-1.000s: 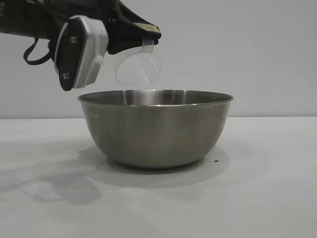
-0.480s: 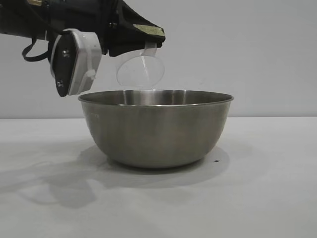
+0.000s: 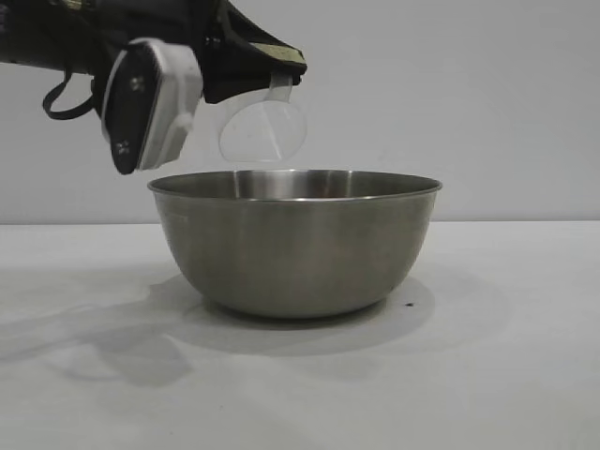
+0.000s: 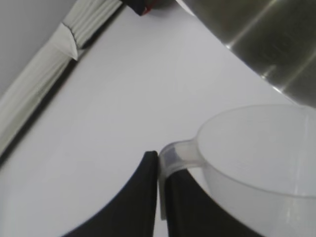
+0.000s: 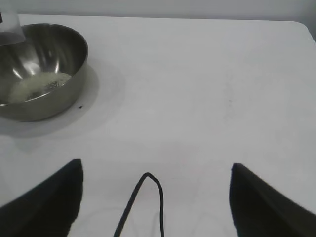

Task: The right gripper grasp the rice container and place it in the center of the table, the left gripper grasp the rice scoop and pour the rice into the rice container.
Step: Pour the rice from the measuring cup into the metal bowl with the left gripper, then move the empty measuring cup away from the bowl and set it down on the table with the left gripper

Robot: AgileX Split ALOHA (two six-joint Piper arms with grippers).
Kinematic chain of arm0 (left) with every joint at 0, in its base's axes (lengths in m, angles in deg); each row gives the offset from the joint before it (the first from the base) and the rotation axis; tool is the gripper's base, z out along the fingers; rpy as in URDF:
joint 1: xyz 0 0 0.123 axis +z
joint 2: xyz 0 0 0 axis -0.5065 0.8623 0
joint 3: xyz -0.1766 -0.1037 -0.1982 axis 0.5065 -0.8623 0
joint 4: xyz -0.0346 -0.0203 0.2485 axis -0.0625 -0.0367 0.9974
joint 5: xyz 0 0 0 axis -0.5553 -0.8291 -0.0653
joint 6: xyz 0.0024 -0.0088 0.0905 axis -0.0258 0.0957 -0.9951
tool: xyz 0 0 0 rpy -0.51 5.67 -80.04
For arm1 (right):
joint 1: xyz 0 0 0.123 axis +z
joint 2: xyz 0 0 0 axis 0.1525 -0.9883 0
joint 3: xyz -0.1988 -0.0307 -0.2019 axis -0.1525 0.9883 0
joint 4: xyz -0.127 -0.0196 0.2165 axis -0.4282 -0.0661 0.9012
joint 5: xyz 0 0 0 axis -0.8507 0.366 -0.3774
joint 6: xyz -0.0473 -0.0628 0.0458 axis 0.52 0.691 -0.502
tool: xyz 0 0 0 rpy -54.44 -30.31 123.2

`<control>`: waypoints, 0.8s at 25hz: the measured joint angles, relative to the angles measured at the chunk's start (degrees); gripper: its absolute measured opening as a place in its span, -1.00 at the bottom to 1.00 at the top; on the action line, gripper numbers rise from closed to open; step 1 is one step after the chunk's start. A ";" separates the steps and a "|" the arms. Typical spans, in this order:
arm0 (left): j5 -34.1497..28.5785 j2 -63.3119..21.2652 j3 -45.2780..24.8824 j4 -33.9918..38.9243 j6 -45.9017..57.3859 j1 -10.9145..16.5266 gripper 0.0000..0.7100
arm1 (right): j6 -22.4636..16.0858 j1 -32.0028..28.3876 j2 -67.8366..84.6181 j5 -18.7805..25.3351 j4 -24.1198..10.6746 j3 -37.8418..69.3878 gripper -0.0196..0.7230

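I will release the rice scoop from my left gripper on the bare table [image 3: 89, 278] next to the rice container, on the arm's side.
The rice container [image 3: 295, 244], a large steel bowl, stands on the white table [image 3: 487, 356]. A heap of rice [image 5: 39, 85] lies on its bottom. Just above the bowl's left rim my left gripper [image 3: 272, 66] is shut on the handle [image 4: 173, 155] of the clear rice scoop [image 3: 262, 131]. The scoop hangs tipped on its side and no grains show in it [image 4: 261, 148]. My right gripper [image 5: 156, 168] stands open over bare table, well away from the bowl [image 5: 49, 103], with nothing between its fingers.
A thin black cable [image 5: 148, 197] loops between the right gripper's fingers. A small dark speck [image 3: 410, 305] lies on the table by the bowl's base. The table's edge with a white strip [image 4: 49, 64] shows in the left wrist view.
The left gripper rocked a little with the scoop half a second ago and is back where it was before. Bowl and right gripper have not moved.
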 joint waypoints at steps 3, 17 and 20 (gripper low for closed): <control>0.00 0.00 0.00 -6.83 10.36 0.00 -1.00 | 0.00 0.00 0.00 0.00 0.00 0.00 0.52; 0.00 0.00 0.00 -36.49 57.94 -0.02 -1.00 | 0.00 0.00 0.00 0.00 0.00 0.00 0.52; 0.00 0.00 0.00 -43.69 65.93 -0.12 -1.00 | 0.00 0.00 0.00 0.00 0.00 0.00 0.52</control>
